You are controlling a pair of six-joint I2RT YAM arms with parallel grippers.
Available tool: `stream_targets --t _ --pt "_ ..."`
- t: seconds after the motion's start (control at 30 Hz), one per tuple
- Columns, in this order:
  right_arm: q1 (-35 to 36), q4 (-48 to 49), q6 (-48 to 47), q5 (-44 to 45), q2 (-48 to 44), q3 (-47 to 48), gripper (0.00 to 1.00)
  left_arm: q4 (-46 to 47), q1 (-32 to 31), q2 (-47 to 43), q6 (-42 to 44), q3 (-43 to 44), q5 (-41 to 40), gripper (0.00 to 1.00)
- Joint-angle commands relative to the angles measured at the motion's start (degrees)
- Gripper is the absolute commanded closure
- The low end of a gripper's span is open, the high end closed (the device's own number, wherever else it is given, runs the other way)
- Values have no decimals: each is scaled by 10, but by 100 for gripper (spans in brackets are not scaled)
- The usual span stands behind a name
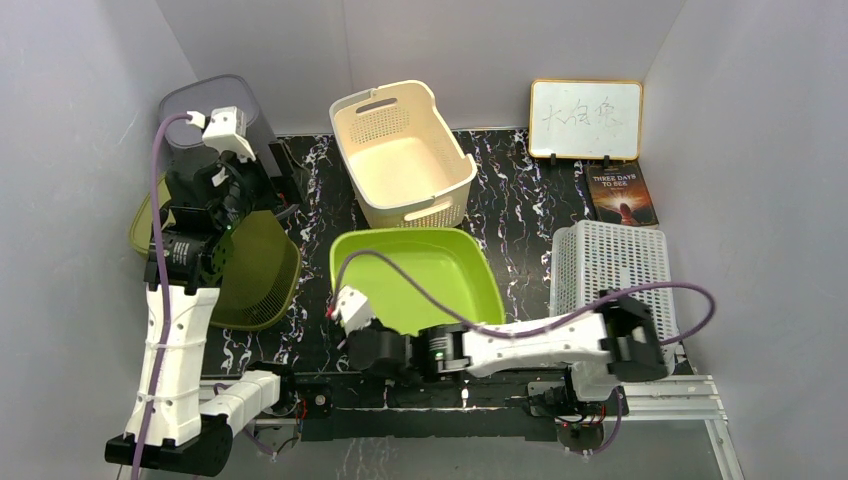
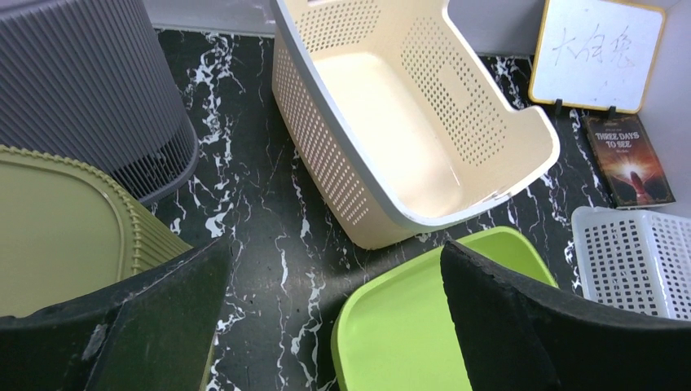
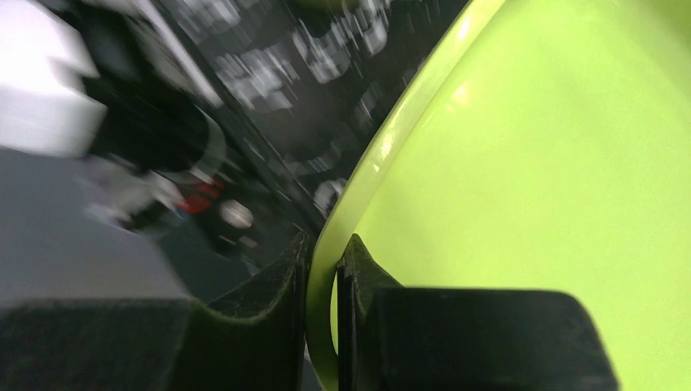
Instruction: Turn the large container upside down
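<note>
Next, my right gripper lets go of the lime green tub upside down, to rest on the black table [image 1: 364, 312] close beside the olive basket.
The lime green tub [image 1: 430, 275] stands open side up in the middle of the marbled black table, and it also shows in the left wrist view [image 2: 424, 326]. My right gripper [image 1: 340, 322] is shut on its near-left rim. In the right wrist view, one finger is outside the wall and one inside [image 3: 324, 244], and the tub's inside [image 3: 554, 163] fills the right half. My left gripper [image 1: 235, 200] is open and empty. It is held high over the gap between the tub and the olive basket [image 2: 334, 326].
A cream perforated basket [image 1: 400, 155] stands behind the tub. A grey ribbed bin [image 1: 205, 100] and an olive basket [image 1: 255, 270] are at the left. A white perforated crate [image 1: 610, 270] is at the right. A whiteboard [image 1: 586, 118] and a book [image 1: 622, 195] are at the back right.
</note>
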Motion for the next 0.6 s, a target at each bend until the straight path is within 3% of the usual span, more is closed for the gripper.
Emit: stream_targets --t 0.0,0.27,0.57 --pt "-1 280 18 3 -157 -7 100 -9 -1 1 7 49 7 2" --pt "-7 579 92 -6 -225 -120 100 -9 -1 1 1 59 12 2" --pt "-25 808 229 9 -211 -279 100 -15 -1 -6 6 48 12 2"
